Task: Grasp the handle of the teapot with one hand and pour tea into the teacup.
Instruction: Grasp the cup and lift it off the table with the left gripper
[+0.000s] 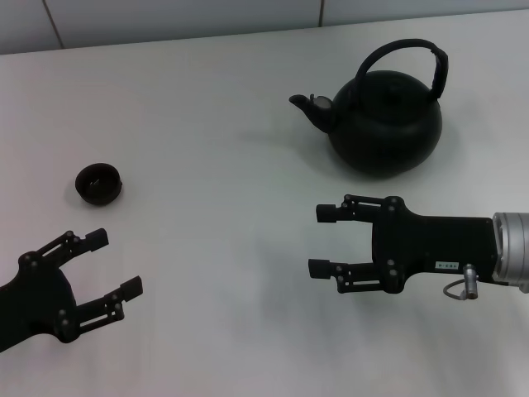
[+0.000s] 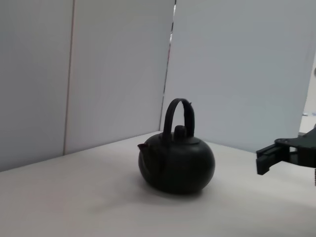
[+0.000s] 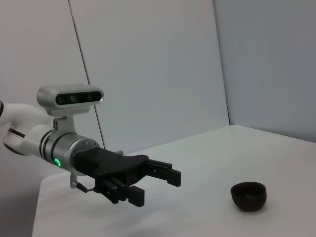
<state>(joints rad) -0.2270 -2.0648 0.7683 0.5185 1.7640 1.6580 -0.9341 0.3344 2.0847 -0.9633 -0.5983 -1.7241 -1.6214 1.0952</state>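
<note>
Next, my left gripper grips the tiny black teacup on the outer sides [image 1: 98, 190], with one finger on each side of its body.
The matte-black teapot [image 1: 384, 122] stands upright at the far right of the white table, spout pointing left; it also shows in the left wrist view [image 2: 177, 162]. Its hoop handle [image 1: 405, 51] arches over the top, free. The tiny black teacup [image 1: 99, 183] sits at the left, and shows in the right wrist view [image 3: 249, 195]. My right gripper [image 1: 322, 241] is open and empty, in front of the teapot and apart from it. My left gripper [image 1: 116, 263] is open and empty, near the front left, short of the teacup; it shows in the right wrist view [image 3: 155, 185].
The white table [image 1: 215, 165] runs back to a pale panelled wall [image 1: 165, 21]. A fingertip of my right gripper shows at the edge of the left wrist view [image 2: 269, 160].
</note>
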